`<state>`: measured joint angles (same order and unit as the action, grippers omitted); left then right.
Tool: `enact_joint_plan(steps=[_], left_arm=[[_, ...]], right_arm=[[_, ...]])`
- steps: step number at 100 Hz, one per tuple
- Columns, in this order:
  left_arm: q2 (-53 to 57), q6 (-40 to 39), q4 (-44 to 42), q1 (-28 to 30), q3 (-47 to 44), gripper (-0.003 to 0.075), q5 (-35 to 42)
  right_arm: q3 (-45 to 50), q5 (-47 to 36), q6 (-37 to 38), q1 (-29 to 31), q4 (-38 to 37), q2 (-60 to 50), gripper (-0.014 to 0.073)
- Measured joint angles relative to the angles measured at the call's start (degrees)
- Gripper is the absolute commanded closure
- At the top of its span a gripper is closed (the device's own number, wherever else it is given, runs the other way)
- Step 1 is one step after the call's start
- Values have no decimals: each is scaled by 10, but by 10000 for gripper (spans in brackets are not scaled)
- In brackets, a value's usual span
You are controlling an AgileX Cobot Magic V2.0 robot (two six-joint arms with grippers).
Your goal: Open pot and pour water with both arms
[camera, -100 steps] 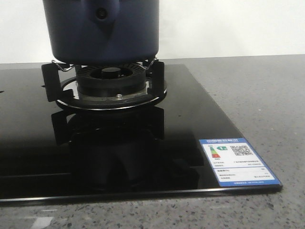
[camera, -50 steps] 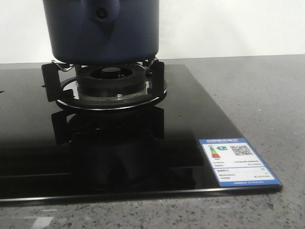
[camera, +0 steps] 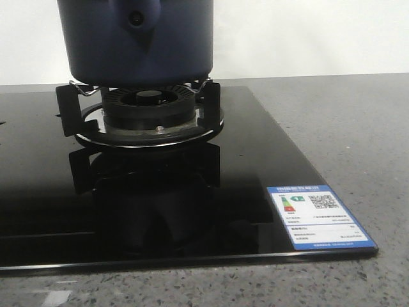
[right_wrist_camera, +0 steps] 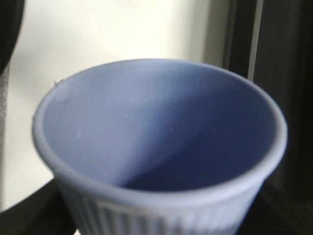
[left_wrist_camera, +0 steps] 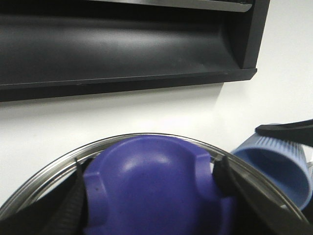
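Observation:
My right gripper has the pale blue cup. It sits just beside the lid's rim now. Next, I set it down on the grey speckled counter (camera: 392,107) beside the hob, toward the wall.
The dark navy pot (camera: 137,45) stands on the burner's supports in the front view; its top is cut off by the frame. In the left wrist view my left gripper (left_wrist_camera: 149,169) is shut on the lid's purple-blue knob (left_wrist_camera: 151,196), a black finger pressed to each side. The lid's metal rim (left_wrist_camera: 58,169) curves around the knob. A pale blue ribbed cup (right_wrist_camera: 156,132) fills the right wrist view, tilted, its inside showing no water. My right gripper (right_wrist_camera: 154,215) is shut on it. The cup (left_wrist_camera: 279,161) sits just beside the lid's rim.
The gas burner (camera: 150,109) and its black pot supports sit on a glossy black hob (camera: 255,166) with an energy label (camera: 319,216) at its front right corner. Grey speckled counter (camera: 345,128) surrounds it. A dark range hood (left_wrist_camera: 122,44) hangs on the white wall behind.

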<state>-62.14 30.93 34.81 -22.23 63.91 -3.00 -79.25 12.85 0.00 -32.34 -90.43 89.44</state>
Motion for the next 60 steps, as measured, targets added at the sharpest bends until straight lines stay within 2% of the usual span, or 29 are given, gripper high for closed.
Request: enact_joint_plan(steps=[18,30,47,60], left_arm=[[0,0,0,0,0,323,0],[0,0,0,0,0,323,0],[0,0,-2,0,0,323,0],[0,0,-7,0,0,323,0]], right_arm=[[0,97,235,0,23,0,223],[0,136,360,5,52,-4,224],[0,124,468,42,126,-41,224],[13,72,533,97,158,-75,225]])
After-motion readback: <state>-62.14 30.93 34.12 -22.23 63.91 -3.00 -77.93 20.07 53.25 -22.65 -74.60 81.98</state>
